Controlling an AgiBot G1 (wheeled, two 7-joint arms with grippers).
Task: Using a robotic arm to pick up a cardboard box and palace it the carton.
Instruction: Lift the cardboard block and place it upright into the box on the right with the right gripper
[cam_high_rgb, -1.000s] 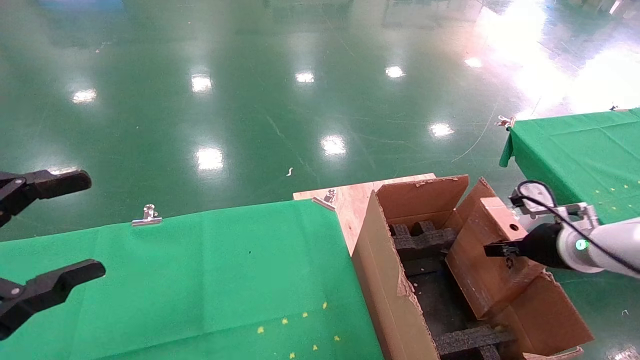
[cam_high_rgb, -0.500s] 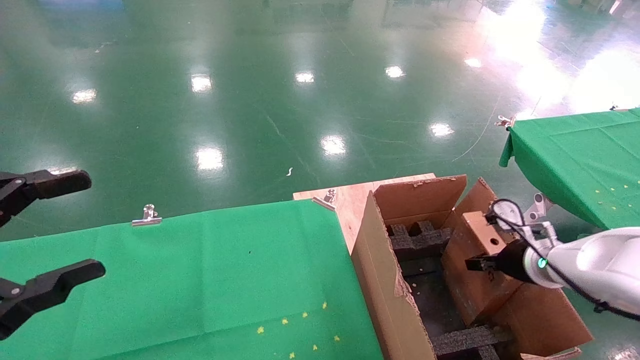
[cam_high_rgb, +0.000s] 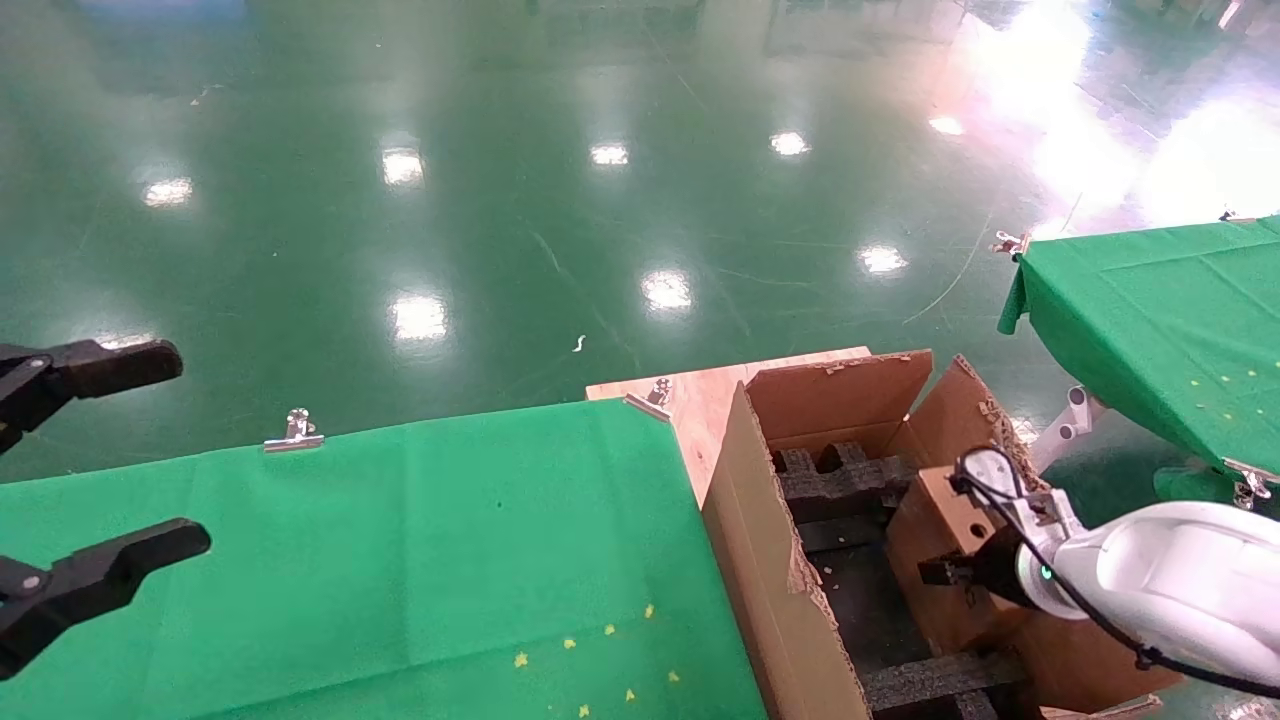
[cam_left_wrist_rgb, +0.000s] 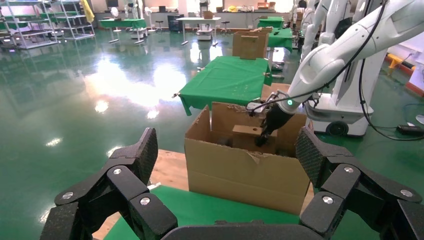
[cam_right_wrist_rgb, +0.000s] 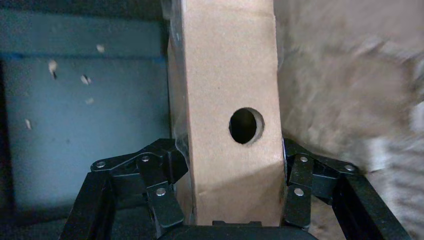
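Next, I release the cardboard box from my right gripper between the black foam inserts (cam_high_rgb: 932, 583), along the carton's torn side.
My white right arm (cam_high_rgb: 1170, 585) reaches into the large torn carton (cam_high_rgb: 770, 560). Its right gripper (cam_high_rgb: 955, 572) is shut on the small brown cardboard box (cam_high_rgb: 945, 555), which has a round hole in its top face and stands partly inside the carton, against the right wall, over black foam inserts (cam_high_rgb: 845, 480). In the right wrist view the cardboard box (cam_right_wrist_rgb: 230, 120) sits squeezed between both fingers (cam_right_wrist_rgb: 165, 190). The left wrist view shows the carton (cam_left_wrist_rgb: 247, 170), the box (cam_left_wrist_rgb: 246, 131) and the right arm (cam_left_wrist_rgb: 340, 55) farther off. My left gripper (cam_high_rgb: 100, 460) is open and empty at the far left.
A green-clothed table (cam_high_rgb: 380, 560) lies left of the carton, with a metal clip (cam_high_rgb: 295, 430) at its far edge. The carton stands on a wooden board (cam_high_rgb: 700, 395). A second green table (cam_high_rgb: 1160, 310) is at the right. Glossy green floor lies beyond.
My right gripper has carried the cardboard box down and toward me, lower into the carton. The left arm has not moved.
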